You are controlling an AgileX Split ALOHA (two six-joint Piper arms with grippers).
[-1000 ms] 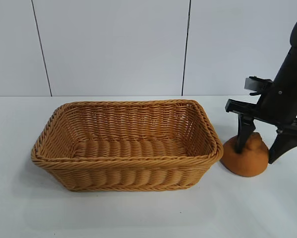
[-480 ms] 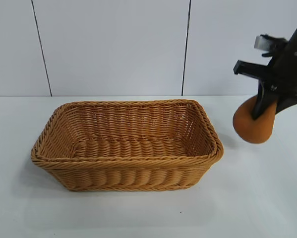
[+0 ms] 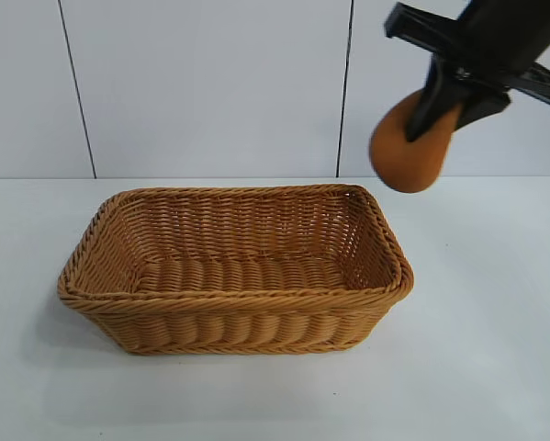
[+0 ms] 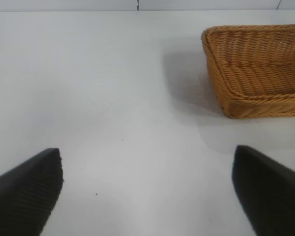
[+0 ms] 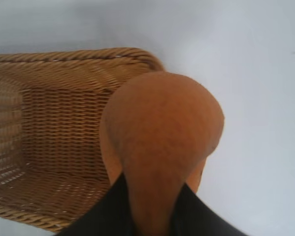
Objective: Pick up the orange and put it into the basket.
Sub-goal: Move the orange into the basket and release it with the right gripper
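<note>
My right gripper should release the orange on the woven bottom in the middle of the basket (image 3: 258, 262) (image 5: 79, 120). The orange is still high above the basket's corner.
My right gripper (image 3: 447, 103) is shut on the orange (image 3: 405, 154), a dull rusty-orange rough lump, and holds it high in the air above the basket's far right corner. In the right wrist view the orange (image 5: 162, 132) hangs from my gripper (image 5: 154, 216), pinched by its knobby top, over the basket's (image 5: 49, 128) corner. The basket (image 3: 238, 303), light golden-brown wicker with a braided rim, stands empty on the white table. My left gripper (image 4: 147, 191) is open and empty, off to the side of the basket (image 4: 258, 69), out of the exterior view.
The white table (image 3: 495, 349) runs to a white panelled wall (image 3: 210, 83) at the back. Nothing else stands on it.
My right gripper closed on the orange on the table right of the basket, lifted it, and carried it up and left to above the basket's far right corner.
</note>
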